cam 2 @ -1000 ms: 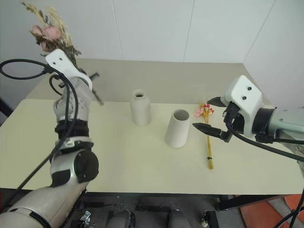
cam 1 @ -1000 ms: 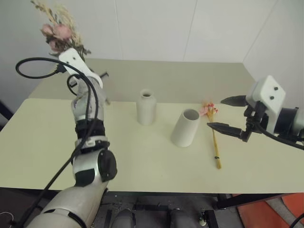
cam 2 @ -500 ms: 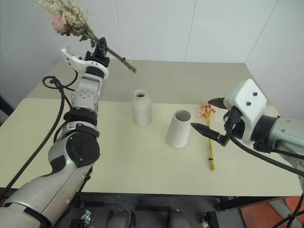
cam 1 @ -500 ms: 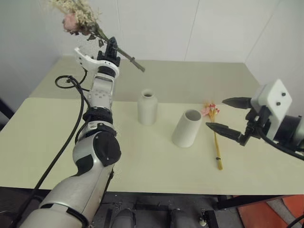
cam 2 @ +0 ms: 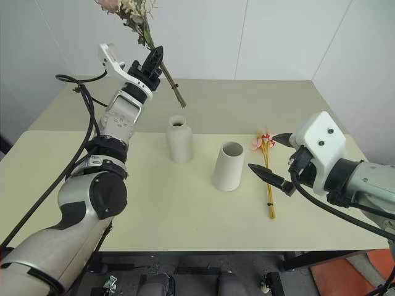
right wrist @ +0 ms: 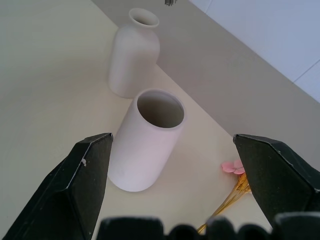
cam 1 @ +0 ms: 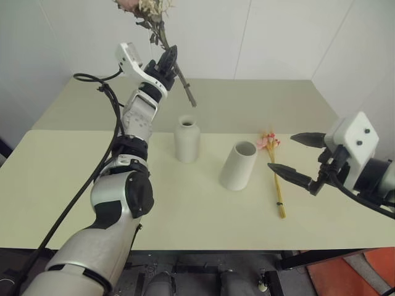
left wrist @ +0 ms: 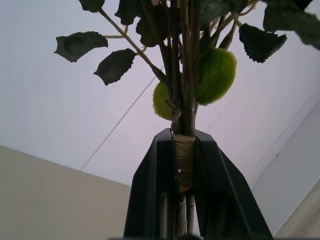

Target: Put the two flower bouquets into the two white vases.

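My left gripper will let go of the bushy bouquet in the opening of the bottle-shaped vase [cam 1: 187,121]. The bouquet is now raised high at the back.
My left gripper [cam 1: 168,60] is raised high at the back left, shut on the dark stems of the bushy bouquet [cam 1: 148,8]. Its blossoms point up and its stem ends [cam 1: 191,100] hang in the air above and behind the bottle-shaped vase [cam 1: 187,139]. In the left wrist view the fingers [left wrist: 155,195] clamp the taped stems [left wrist: 184,160] below green leaves. The wide vase [cam 1: 239,165] stands to the right of the bottle vase. The slim bouquet [cam 1: 276,180] lies flat on the table beside it. My right gripper [cam 1: 282,152] hovers open over that bouquet's blossoms, empty, facing the wide vase [right wrist: 147,137].
The pale yellow table [cam 1: 68,185] stretches to a grey-beige strip in front of the white wall at the back. Black cable [cam 1: 105,154] loops along my left arm. Both vases stand upright with their mouths uncovered near the table's middle.
My left arm swung right and turned the bushy bouquet more upright, bringing its stem ends over the bottle vase. The right gripper has barely moved.
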`<act>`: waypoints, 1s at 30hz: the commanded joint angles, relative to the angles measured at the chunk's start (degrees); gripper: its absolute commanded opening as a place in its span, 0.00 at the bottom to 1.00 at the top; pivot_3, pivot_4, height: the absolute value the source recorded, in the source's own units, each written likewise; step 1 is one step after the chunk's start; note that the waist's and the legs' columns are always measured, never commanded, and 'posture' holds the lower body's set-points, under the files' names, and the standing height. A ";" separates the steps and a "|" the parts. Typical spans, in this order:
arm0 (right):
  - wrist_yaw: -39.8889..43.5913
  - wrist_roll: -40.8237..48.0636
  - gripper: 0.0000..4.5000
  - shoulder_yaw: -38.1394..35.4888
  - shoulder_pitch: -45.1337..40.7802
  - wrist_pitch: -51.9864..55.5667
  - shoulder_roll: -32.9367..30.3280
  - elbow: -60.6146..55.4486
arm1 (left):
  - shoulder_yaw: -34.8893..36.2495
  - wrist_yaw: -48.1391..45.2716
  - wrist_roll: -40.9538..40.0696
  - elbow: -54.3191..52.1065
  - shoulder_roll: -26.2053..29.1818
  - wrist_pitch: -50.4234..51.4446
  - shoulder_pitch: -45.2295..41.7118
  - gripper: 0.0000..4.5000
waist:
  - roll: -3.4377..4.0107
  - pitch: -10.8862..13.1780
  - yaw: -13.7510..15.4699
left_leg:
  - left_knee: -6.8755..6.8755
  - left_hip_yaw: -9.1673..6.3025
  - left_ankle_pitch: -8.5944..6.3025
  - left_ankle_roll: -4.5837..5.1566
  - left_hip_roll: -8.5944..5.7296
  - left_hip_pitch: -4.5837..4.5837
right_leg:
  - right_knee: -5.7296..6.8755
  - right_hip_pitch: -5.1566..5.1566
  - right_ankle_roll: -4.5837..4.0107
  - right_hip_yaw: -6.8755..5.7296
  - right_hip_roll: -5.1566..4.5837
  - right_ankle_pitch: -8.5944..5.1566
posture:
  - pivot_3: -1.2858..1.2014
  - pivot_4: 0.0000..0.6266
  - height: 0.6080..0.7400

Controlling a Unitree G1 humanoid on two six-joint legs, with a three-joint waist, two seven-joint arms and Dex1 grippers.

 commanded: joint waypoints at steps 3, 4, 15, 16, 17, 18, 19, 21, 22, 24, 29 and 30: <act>0.11 -0.96 1.00 0.32 -1.39 -1.64 -1.37 0.73 | -2.87 -3.53 0.93 -5.27 1.21 0.08 2.06 0.03 | 0.00 0.00 -0.02 | 0.01 0.00 0.00 0.00 0.01 -0.02 | 0.01 -0.01 0.00 0.00 0.00 0.00 | 0.52 0.24 1.00; 0.12 -0.96 1.00 0.51 -1.51 -1.71 -1.42 0.85 | -3.27 -3.48 1.18 -5.59 1.24 -0.09 2.43 0.03 | 0.00 0.00 -0.01 | 0.01 0.00 0.00 0.00 0.01 -0.02 | 0.01 -0.02 0.00 0.00 0.00 0.00 | 0.52 0.24 1.00; 0.27 -1.52 1.00 1.54 -1.36 -2.04 -1.21 1.54 | -6.45 -6.97 2.76 -6.74 1.68 -0.36 5.32 0.03 | 0.00 0.00 0.04 | 0.02 0.00 0.00 0.00 0.00 -0.02 | 0.01 0.00 0.00 0.00 0.00 0.00 | 0.52 0.24 1.00; 0.25 -1.56 1.00 1.45 -1.19 -2.03 -1.17 1.52 | -6.50 -7.53 2.50 -6.91 1.62 -0.10 5.52 0.03 | 0.00 0.00 0.04 | 0.02 0.00 0.00 0.00 0.00 -0.02 | 0.01 -0.01 0.00 0.00 0.00 0.00 | 0.52 0.24 1.00; 0.23 -1.60 1.00 1.30 -1.01 -2.05 -1.10 1.51 | -6.56 -7.84 2.35 -7.06 1.51 -0.12 5.76 0.03 | 0.00 0.00 0.04 | 0.02 0.00 0.00 0.00 0.00 -0.02 | 0.01 -0.01 0.00 0.00 0.00 0.00 | 0.52 0.24 1.00; 0.22 -1.63 1.00 1.19 -0.89 -2.07 -1.05 1.50 | -6.65 -8.01 2.28 -7.15 1.46 -0.20 5.92 0.03 | 0.00 0.00 0.04 | 0.01 0.00 0.00 0.00 0.01 -0.02 | 0.01 -0.01 0.00 0.00 0.00 0.00 | 0.52 0.24 1.00; 0.18 -1.59 1.00 0.94 -0.81 -2.14 -0.96 1.47 | -6.63 -7.74 2.38 -6.88 1.43 -0.52 6.01 0.03 | 0.00 0.00 0.04 | 0.01 0.00 0.00 0.00 0.01 -0.02 | 0.01 -0.01 0.00 0.00 0.00 0.00 | 0.52 0.24 1.00; 0.03 -1.18 1.00 0.29 -0.89 -2.12 -0.67 1.37 | -6.70 -7.58 2.73 -6.37 1.53 -1.20 6.23 0.03 | 0.00 0.00 0.05 | 0.02 0.00 0.00 0.00 0.01 -0.03 | 0.01 -0.01 0.00 0.00 0.00 0.00 | 0.52 0.24 1.00; 0.02 -0.91 1.00 -0.11 -0.99 -2.11 -0.52 1.33 | -7.07 -8.04 3.22 -6.34 1.67 -1.96 6.51 0.03 | 0.00 0.00 0.05 | 0.02 0.00 0.00 0.00 0.00 -0.02 | 0.01 -0.01 0.00 0.00 0.00 0.00 | 0.52 0.24 1.00; 0.07 -0.66 1.00 -0.52 -1.07 -2.11 -0.39 1.32 | -7.73 -8.78 3.97 -6.53 1.81 -3.06 6.94 0.03 | 0.00 0.00 0.05 | 0.02 0.00 0.00 0.00 0.01 -0.01 | 0.01 -0.01 0.00 0.00 0.00 0.00 | 0.52 0.24 1.00; 0.73 -1.14 1.00 -0.91 -0.63 -2.99 -0.43 1.56 | -11.21 -13.03 5.72 -12.59 1.35 -5.86 10.94 0.03 | 0.00 0.00 0.03 | 0.01 0.00 0.00 0.00 0.01 -0.01 | 0.02 -0.01 0.00 0.01 0.00 0.00 | 0.52 0.24 1.00; 0.80 -1.21 1.00 -0.96 -0.59 -3.09 -0.51 1.62 | -11.63 -13.41 5.73 -13.63 1.25 -5.98 11.57 0.03 | 0.00 0.00 0.05 | 0.01 0.00 0.00 0.01 0.01 -0.01 | 0.02 -0.01 0.00 0.01 0.00 0.00 | 0.52 0.24 1.00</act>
